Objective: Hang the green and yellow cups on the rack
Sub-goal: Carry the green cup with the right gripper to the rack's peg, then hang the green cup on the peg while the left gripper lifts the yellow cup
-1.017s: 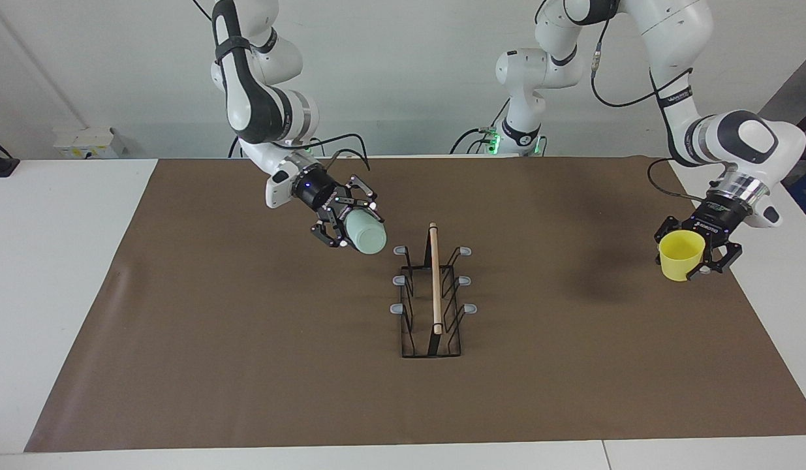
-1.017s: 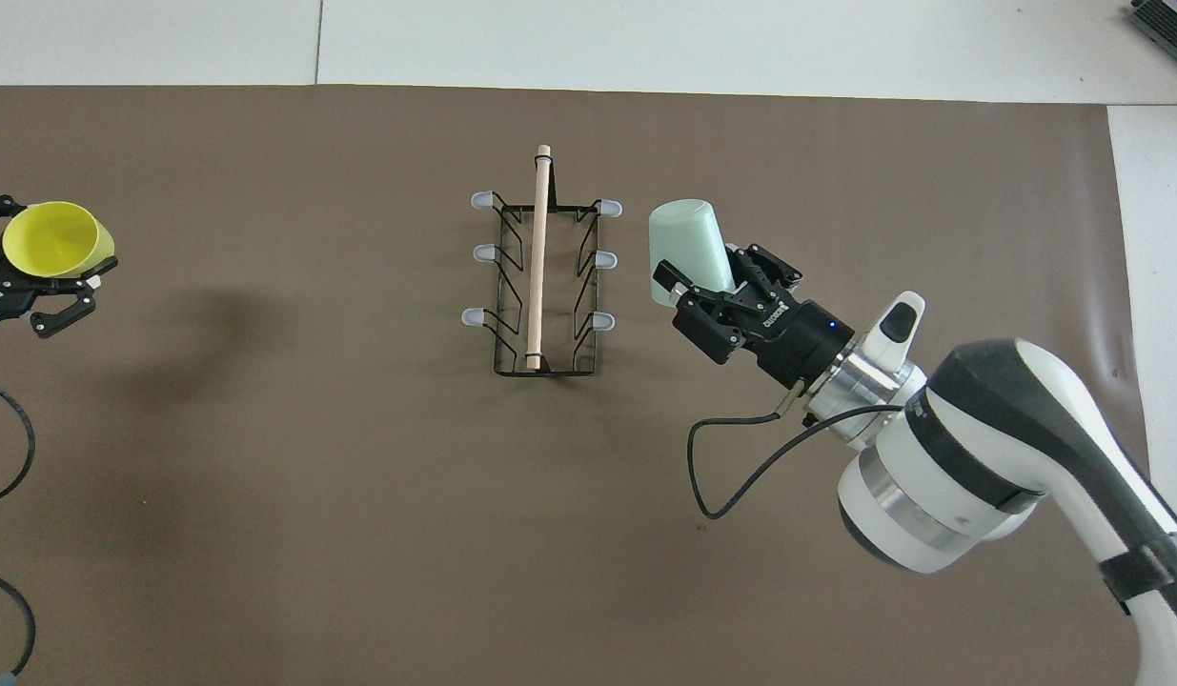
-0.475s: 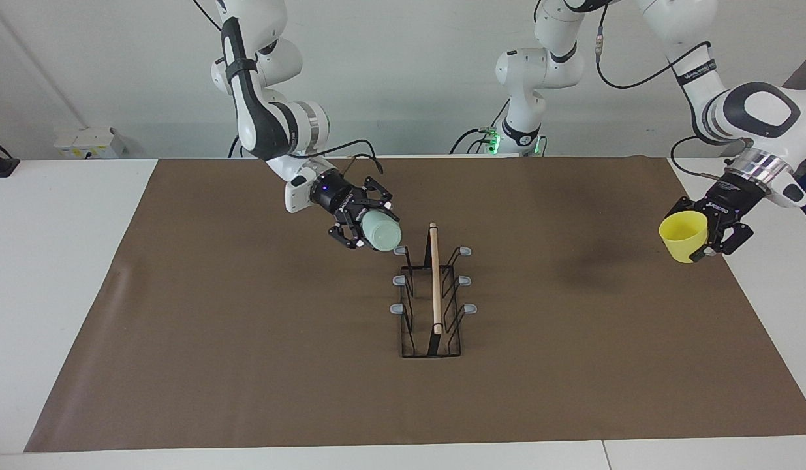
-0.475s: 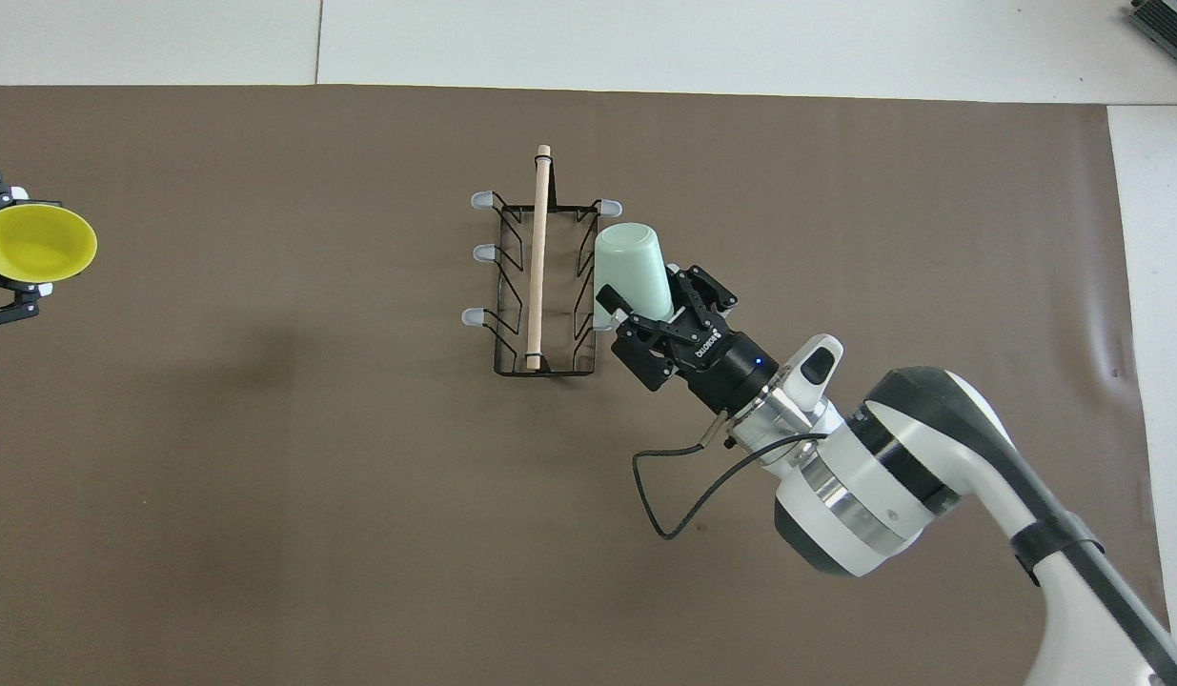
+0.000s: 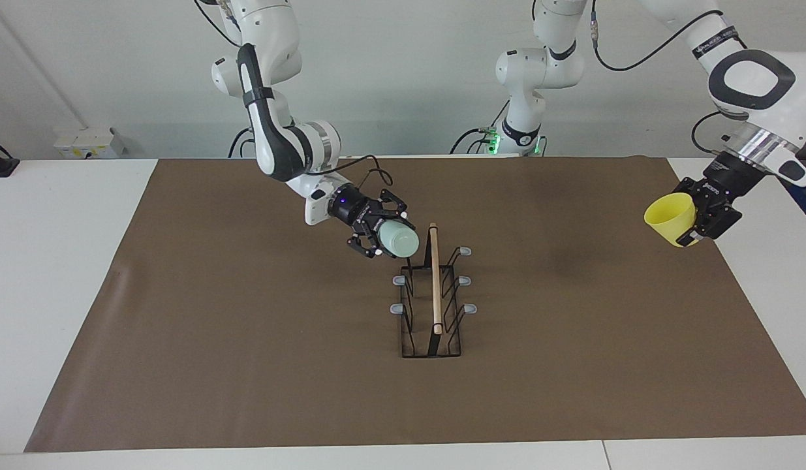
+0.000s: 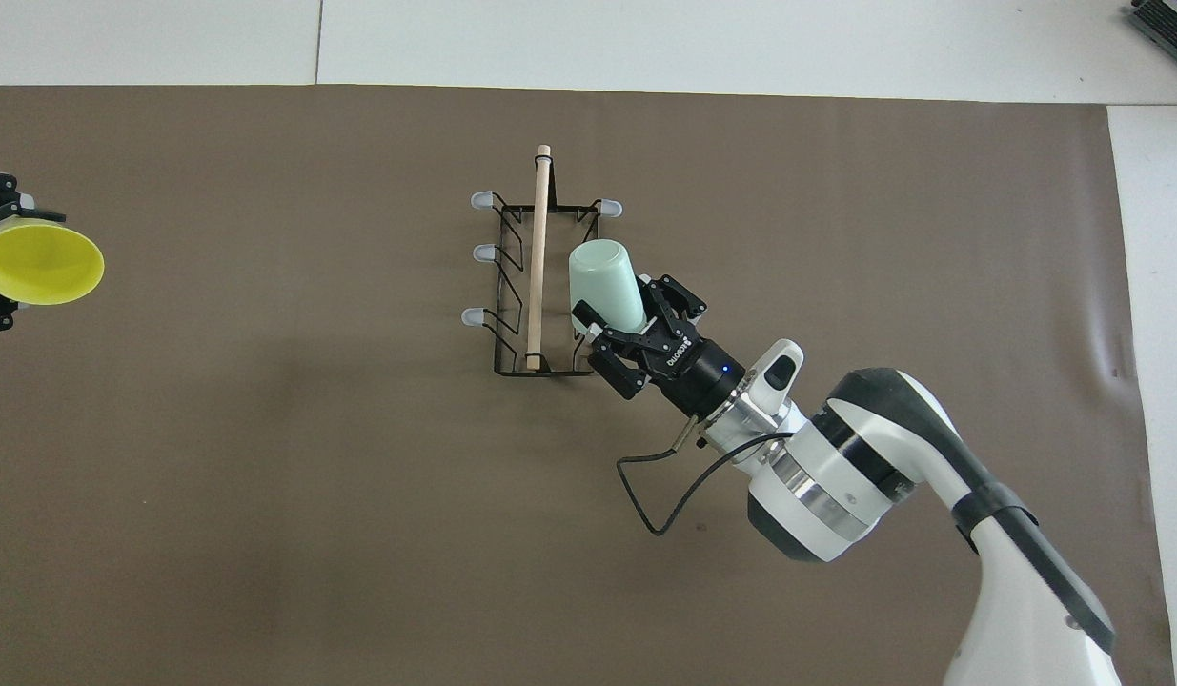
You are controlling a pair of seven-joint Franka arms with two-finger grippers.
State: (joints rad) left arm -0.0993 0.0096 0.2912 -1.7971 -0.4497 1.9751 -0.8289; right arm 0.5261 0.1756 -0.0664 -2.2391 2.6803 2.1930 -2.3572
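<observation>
The green cup will be resting on the rack's end peg (image 6: pixel 601 324) that is closest to my right gripper, once that gripper has let it go.
The black wire rack (image 5: pixel 434 339) with a wooden rod on top stands mid-table; it also shows in the overhead view (image 6: pixel 540 367). My right gripper (image 5: pixel 384 239) is shut on the mint green cup (image 5: pixel 403 241), held tilted with its base toward the rod. The cup is against the rack's end nearest the robots, on the right arm's side, and hides the prong there; I cannot tell if it touches. In the overhead view the green cup (image 6: pixel 605 281) covers two prongs. My left gripper (image 5: pixel 696 220) is shut on the yellow cup (image 5: pixel 669 217), held in the air over the mat's edge at the left arm's end; the yellow cup (image 6: pixel 41 273) also shows in the overhead view.
A brown mat (image 5: pixel 246 339) covers most of the white table (image 5: pixel 57 294). Grey prong tips (image 5: pixel 470 308) stick out along the rack's side toward the left arm. A small white box (image 5: pixel 88 142) sits at the table edge near the right arm's base.
My right gripper has carried the green cup sideways from beside the rack up against its nearest prong. My left gripper has risen with the yellow cup and tipped it more sideways.
</observation>
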